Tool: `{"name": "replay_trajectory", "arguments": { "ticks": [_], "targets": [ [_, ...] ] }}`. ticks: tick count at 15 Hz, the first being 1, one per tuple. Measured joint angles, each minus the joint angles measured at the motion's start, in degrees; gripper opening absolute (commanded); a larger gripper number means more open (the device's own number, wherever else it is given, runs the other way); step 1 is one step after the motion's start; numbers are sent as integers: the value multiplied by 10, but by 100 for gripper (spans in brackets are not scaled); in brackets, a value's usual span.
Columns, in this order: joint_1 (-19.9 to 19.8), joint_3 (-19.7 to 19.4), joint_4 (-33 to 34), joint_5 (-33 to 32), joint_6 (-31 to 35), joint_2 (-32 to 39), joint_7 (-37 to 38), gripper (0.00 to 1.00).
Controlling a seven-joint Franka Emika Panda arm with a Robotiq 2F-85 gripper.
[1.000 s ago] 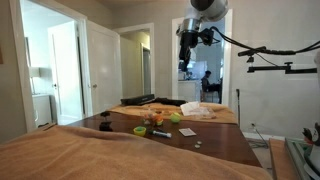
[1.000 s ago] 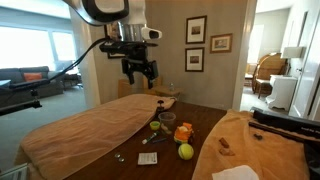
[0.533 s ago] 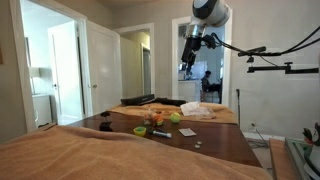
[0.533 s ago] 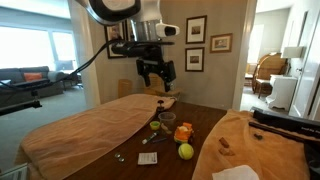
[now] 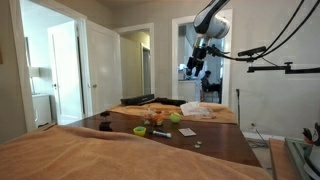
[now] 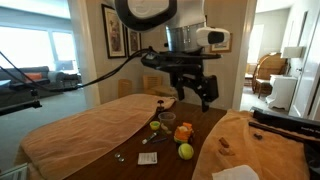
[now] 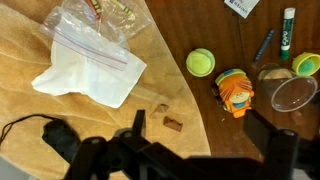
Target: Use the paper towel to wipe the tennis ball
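I need to next move my gripper to the paper towel and close it on the middle of its edge (image 5: 187, 107) (image 7: 89, 92) farthest from the clear plastic bag.
The white crumpled paper towel (image 7: 88, 78) lies on a tan cloth beside a clear plastic bag (image 7: 100, 28); in an exterior view the paper towel (image 6: 236, 173) shows at the bottom edge. The yellow-green tennis ball (image 7: 200, 63) rests on the dark wooden table (image 7: 215, 130), close to the cloth's edge, and shows in both exterior views (image 6: 185, 151) (image 5: 175, 118). My gripper (image 7: 205, 152) hangs open and empty high above the table (image 6: 196, 95) (image 5: 196, 62), touching nothing. Its fingers are dark silhouettes at the bottom of the wrist view.
An orange toy (image 7: 235, 90), a clear cup (image 7: 290, 93), a yellow bowl-like item (image 7: 306, 65), a pen (image 7: 262, 45), a glue stick (image 7: 288, 30) and a card (image 7: 240, 6) lie near the ball. Two brown scraps (image 7: 166, 118) and a black strap (image 7: 45, 135) lie on the cloth.
The arm has swung sideways, carrying the open gripper across from over the table toward the cloth with the paper towel. Nothing on the table has moved.
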Motion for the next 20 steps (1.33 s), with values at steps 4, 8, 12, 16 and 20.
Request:
{"name": "replay_trajectory", "arguments": {
  "ticks": [4,8,12,16,20],
  "targets": [
    [-26,-1,43,43,28,72,-22,100],
    [-59,11,90,64,39,143,-25,100],
    [-103,33,143,66,39,209,-26,100],
    [-146,56,190,66,39,266,-25,100],
    [-178,73,226,66,39,309,-24,100]
  ]
}}
